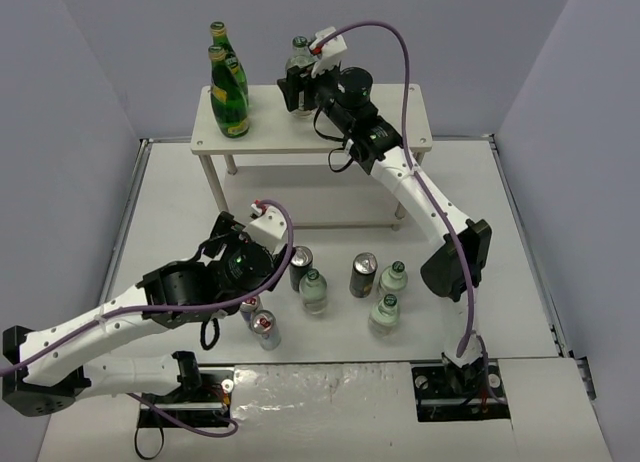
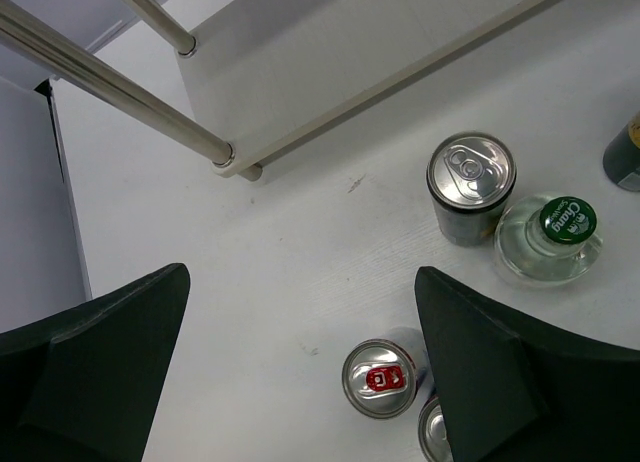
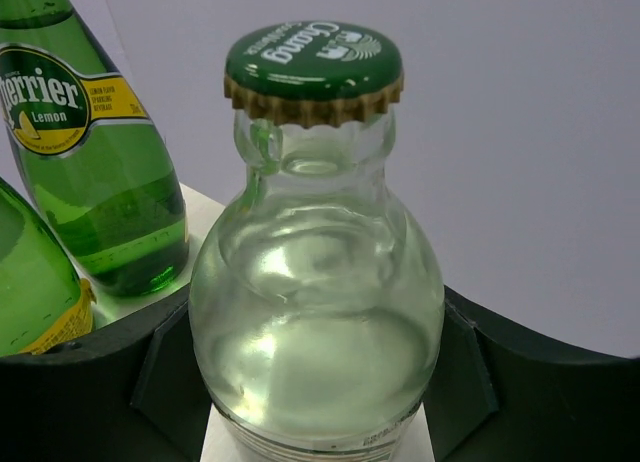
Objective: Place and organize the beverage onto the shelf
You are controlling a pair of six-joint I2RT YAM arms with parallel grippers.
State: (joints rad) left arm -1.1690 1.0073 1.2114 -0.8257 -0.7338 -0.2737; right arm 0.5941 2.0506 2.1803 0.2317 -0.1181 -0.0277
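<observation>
The clear bottle between the black cans, nearest the silver cans, has a capped neck [image 1: 313, 277] [image 2: 566, 225], and my left gripper will go there next and close on it.
On the shelf [image 1: 400, 112] top board, two dark-green glass bottles [image 1: 229, 90] stand at the left. My right gripper [image 1: 298, 87] is shut on a clear green-capped bottle [image 3: 315, 282], held upright over the top board beside the green bottles [image 3: 105, 172]. My left gripper [image 2: 302, 275] hangs open over the table, in front of the shelf. A silver red-tabbed can [image 2: 380, 378] stands just inside its right finger [image 2: 500, 372], untouched. On the table are two silver cans [image 1: 259, 320], two black cans [image 1: 301, 265], and three clear capped bottles [image 1: 314, 290].
The shelf's lower board [image 2: 350, 52] and thin legs [image 2: 120, 87] lie just beyond my left gripper. A black can [image 2: 470, 187] and a clear bottle [image 2: 555, 232] stand to its right. Grey walls enclose the table on three sides.
</observation>
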